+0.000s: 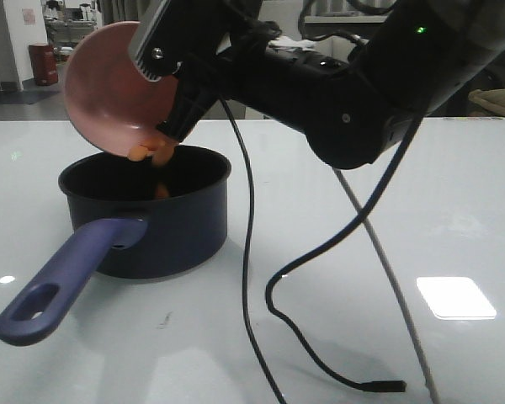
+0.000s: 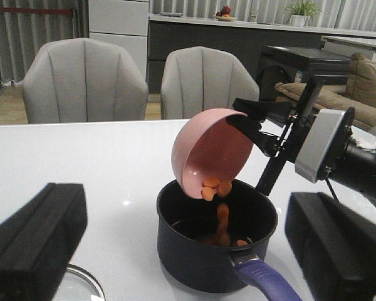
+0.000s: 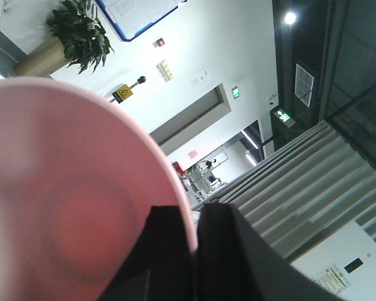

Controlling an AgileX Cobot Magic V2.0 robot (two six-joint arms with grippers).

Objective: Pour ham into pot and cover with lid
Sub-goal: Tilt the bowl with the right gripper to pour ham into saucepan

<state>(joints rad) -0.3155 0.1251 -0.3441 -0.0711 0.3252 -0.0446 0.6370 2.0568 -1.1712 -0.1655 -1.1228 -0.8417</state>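
The robot's right gripper will release the pink bowl on the white table [image 1: 396,236] to the right of the navy pot, behind the bright patch. The bowl is now tipped over the navy pot.
The dark navy pot [image 1: 164,231] stands on the white table with its purple handle [image 1: 59,286] pointing to the front left. Right above it my right gripper [image 1: 164,97] is shut on the rim of a pink bowl [image 1: 109,84], tipped steeply over the pot. Orange-pink ham pieces [image 2: 213,187] slide off the bowl's lip, and some lie inside the pot [image 2: 200,257]. The right wrist view shows the fingers [image 3: 169,251] clamping the bowl's rim [image 3: 185,207]. My left gripper [image 2: 183,213] hangs open in front of the pot, holding nothing. The glass lid [image 2: 81,285] lies beside its left finger, only its edge showing.
A black cable [image 1: 257,311] hangs from the right arm and loops across the table to a plug [image 1: 387,385]. A grey cable [image 1: 396,295] runs beside it. Two grey chairs [image 2: 84,81] stand behind the table's far edge.
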